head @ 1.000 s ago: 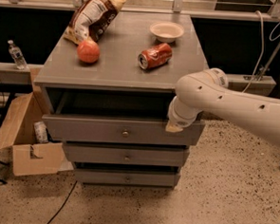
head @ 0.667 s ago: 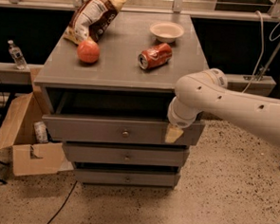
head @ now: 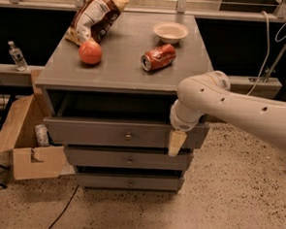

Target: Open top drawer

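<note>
The top drawer is only partly out, and the tip of my gripper hangs in front of the drawer front. Next, I take its top edge (head: pixel 165 127) and pull it farther.
The top drawer (head: pixel 98 132) is a wide grey wooden front with a small round brass knob (head: pixel 128 136) at its centre. It stands pulled out from the grey cabinet (head: pixel 122 61), and its dark inside (head: pixel 109 106) shows under the cabinet top. My gripper (head: pixel 176 143) hangs at the end of the white arm (head: pixel 230 109), which comes in from the right. It is in front of the right end of the drawer front, to the right of the knob, and its beige tip points down.
Two shorter grey drawers (head: pixel 128 160) sit shut below. On the cabinet top lie a chip bag (head: pixel 94 17), a red-orange fruit (head: pixel 90 52), a red can (head: pixel 157 57) on its side and a white bowl (head: pixel 170 31). An open cardboard box (head: pixel 22 138) stands on the floor left.
My gripper has opened wider in front of the drawer's right end. The drawer stays pulled out by the same amount.
</note>
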`<action>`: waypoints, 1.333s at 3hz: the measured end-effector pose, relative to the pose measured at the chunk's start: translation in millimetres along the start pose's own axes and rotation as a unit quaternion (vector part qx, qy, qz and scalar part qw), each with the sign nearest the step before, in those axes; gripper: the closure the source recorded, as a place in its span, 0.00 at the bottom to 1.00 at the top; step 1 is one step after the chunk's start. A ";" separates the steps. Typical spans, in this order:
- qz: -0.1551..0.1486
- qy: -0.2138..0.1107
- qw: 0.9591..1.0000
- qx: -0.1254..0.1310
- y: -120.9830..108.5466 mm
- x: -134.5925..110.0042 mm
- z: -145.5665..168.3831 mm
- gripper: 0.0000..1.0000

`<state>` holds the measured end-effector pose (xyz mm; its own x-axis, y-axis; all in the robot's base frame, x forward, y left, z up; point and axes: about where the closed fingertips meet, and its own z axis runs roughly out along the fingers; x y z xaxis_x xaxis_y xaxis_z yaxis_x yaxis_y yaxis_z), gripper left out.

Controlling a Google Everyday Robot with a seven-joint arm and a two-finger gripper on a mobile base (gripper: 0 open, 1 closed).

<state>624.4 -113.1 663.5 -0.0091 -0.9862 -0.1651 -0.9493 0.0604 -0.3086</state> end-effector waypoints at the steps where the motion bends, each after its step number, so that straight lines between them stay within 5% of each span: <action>1: -0.007 -0.011 0.999 -0.031 11.6 -1.3 14.9 0.00; 2: -0.012 -0.021 0.998 -0.058 15.2 -1.1 25.3 0.02; 4: -0.015 -0.019 0.997 -0.069 18.1 -1.6 27.8 0.57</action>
<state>615.9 -106.1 632.1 0.0287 -0.9808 -0.1931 -0.9831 0.0072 -0.1829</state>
